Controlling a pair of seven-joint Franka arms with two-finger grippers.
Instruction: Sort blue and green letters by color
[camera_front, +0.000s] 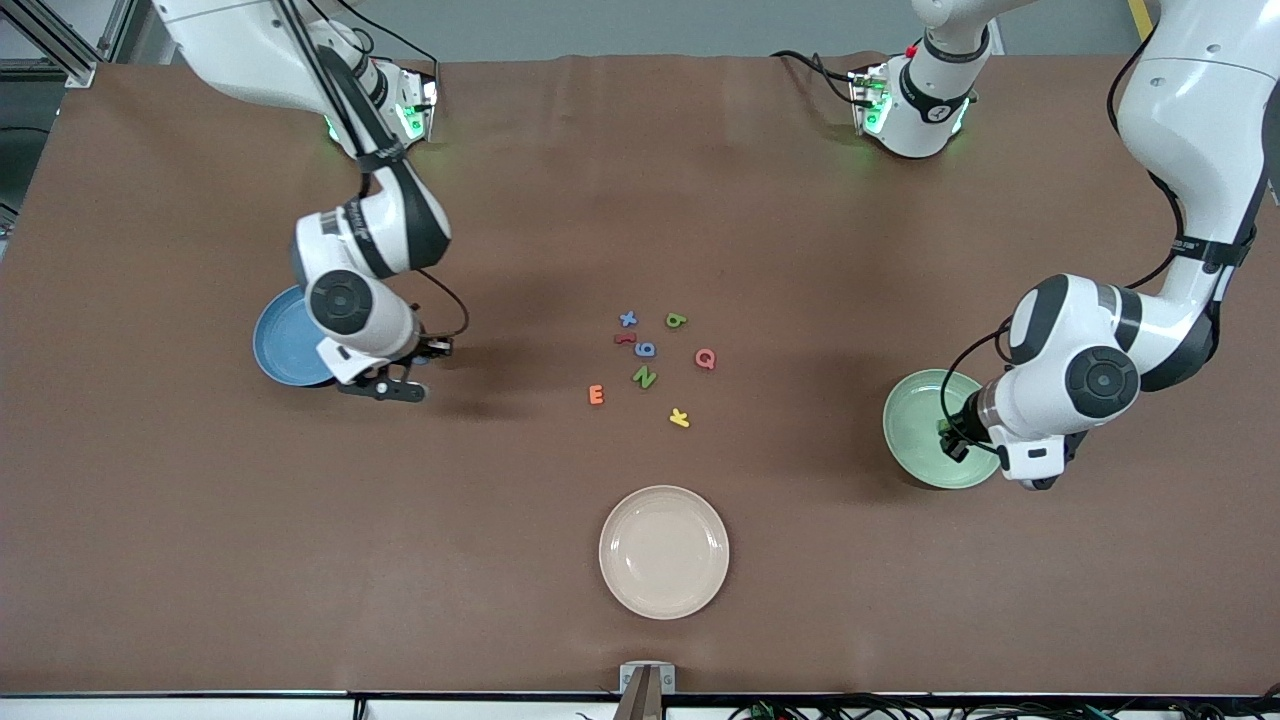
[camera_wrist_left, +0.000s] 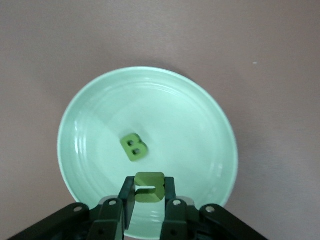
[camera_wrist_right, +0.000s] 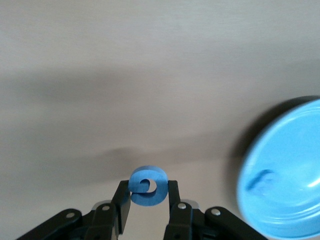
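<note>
The robot's right gripper needs to set the round blue letter down by the blue letter in the blue plate (camera_front: 350, 332) (camera_wrist_right: 264, 181).
My left gripper (camera_wrist_left: 149, 189) hangs over the green plate (camera_wrist_left: 200, 115), shut on a green letter (camera_wrist_left: 150, 181). A green B (camera_wrist_left: 133, 148) lies flat in that plate. My right gripper (camera_wrist_right: 148, 192) is shut on a round blue letter (camera_wrist_right: 148, 186) over bare table beside the blue plate (camera_wrist_right: 290, 165), which holds one blue letter (camera_wrist_right: 260, 179). In the front view the left gripper (camera_front: 950, 432) is above the green plate (camera_front: 915, 395) and the right gripper (camera_front: 432, 349) beside the blue plate (camera_front: 280, 340). Mid-table lie a blue X (camera_front: 628, 319), blue 9 (camera_front: 647, 349), green b (camera_front: 676, 320) and green N (camera_front: 644, 377).
Among the mid-table letters lie a red letter (camera_front: 625, 339), a pink Q (camera_front: 705, 358), an orange E (camera_front: 596, 394) and a yellow K (camera_front: 680, 418). A beige plate (camera_front: 664, 551) sits nearer the front camera than the letters.
</note>
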